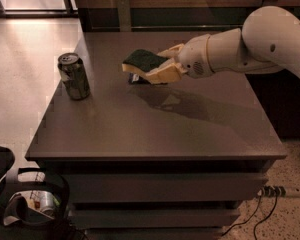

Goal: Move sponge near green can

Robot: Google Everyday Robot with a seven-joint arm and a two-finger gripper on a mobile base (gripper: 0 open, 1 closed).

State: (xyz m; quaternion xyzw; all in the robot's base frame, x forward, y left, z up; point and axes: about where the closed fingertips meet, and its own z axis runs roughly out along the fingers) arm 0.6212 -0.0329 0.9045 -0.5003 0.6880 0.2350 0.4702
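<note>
The sponge is in my gripper, above the middle of the table. Next, I let go of it on the grey table [111, 102], between the green can and the flat dark packet.
The sponge [141, 62], yellow foam with a dark green top, is held in my gripper [160, 68] above the middle of the table. The gripper's pale fingers [165, 74] are shut on the sponge's right part; the arm reaches in from the right. The green can [74, 76] stands upright near the table's left edge, well left of the sponge and apart from it.
A flat dark packet [136, 79] lies on the grey table [155, 129], mostly hidden under the sponge and gripper. A dark bag [30, 204] sits on the floor at the lower left. A cable [270, 194] runs at the lower right.
</note>
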